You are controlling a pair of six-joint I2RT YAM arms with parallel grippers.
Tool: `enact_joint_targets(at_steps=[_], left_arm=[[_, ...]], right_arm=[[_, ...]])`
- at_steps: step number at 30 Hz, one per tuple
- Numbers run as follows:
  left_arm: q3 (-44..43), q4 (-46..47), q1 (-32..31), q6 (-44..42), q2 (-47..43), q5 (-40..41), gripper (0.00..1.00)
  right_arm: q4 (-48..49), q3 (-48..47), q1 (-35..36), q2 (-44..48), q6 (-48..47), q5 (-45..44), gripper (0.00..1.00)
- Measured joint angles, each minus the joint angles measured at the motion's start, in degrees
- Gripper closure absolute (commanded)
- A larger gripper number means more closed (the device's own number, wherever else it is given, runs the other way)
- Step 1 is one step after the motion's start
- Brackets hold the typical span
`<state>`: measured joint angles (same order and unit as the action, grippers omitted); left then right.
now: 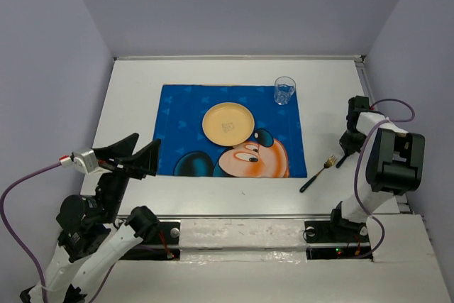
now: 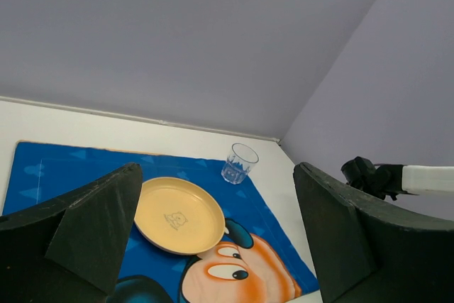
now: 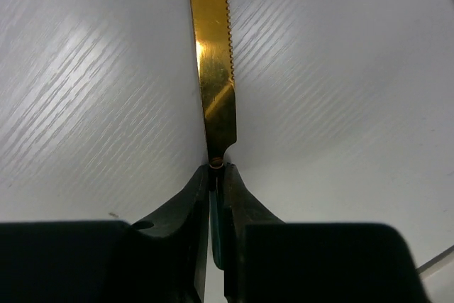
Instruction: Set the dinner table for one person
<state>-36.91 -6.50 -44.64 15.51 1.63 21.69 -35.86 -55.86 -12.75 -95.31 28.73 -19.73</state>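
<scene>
The gold knife, now held low over the table, will go down on the placemat point(image 1: 267, 125) from my right gripper, close beside the yellow plate, on the fork's side.
The white dinner table point(image 1: 135, 90) carries a blue Mickey Mouse placemat point(image 1: 184, 118). On the placemat are a yellow plate point(image 1: 227, 123) and a clear glass point(image 1: 284, 90) at its far right corner. A fork point(image 1: 317, 173) with gold tines and a black handle lies on the table right of the placemat. My right gripper point(image 3: 218, 169) is shut on a gold serrated knife point(image 3: 213, 54), low over the table point(image 3: 340, 69). In the top view the right gripper point(image 1: 345, 148) is just right of the fork. My left gripper point(image 1: 142, 154) is open and empty at the placemat's near left corner.
The left wrist view shows the plate point(image 2: 179, 216), the glass point(image 2: 240, 164), the placemat point(image 2: 71, 168) and the right arm point(image 2: 376, 175) at the far right. Lilac walls enclose the table on three sides. A raised rail runs along the table's right edge point(image 1: 365, 79).
</scene>
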Motion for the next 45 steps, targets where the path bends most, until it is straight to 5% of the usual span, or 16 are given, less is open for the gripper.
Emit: enact_joint_targets(at_steps=[2,16,20,30,45], left_arm=[[0.0,0.0,0.0,0.0,0.0,0.0,0.01],[0.0,-0.02,0.02,0.0,0.33,0.0,0.01],[0.0,-0.04,0.17,-0.02,1.55,0.02,0.01],[0.0,-0.17,2.86,-0.02,4.44,-0.26,0.01],[0.0,0.22,6.38,-0.07,9.33,-2.05,0.01]], right_arm=[[-0.02,-0.68,0.02,-0.74,-0.24,-2.29,1.0],[-0.37,-1.51,2.38,3.41,-2.32,-14.43,1.0],[-1.27,-5.09,15.06,9.01,-3.13,-18.6,1.0],[-2.78,-18.43,47.41,4.96,-1.27,-16.52,1.0],[-1.29,-21.75,50.62,-12.39,0.68,-6.67,1.0]])
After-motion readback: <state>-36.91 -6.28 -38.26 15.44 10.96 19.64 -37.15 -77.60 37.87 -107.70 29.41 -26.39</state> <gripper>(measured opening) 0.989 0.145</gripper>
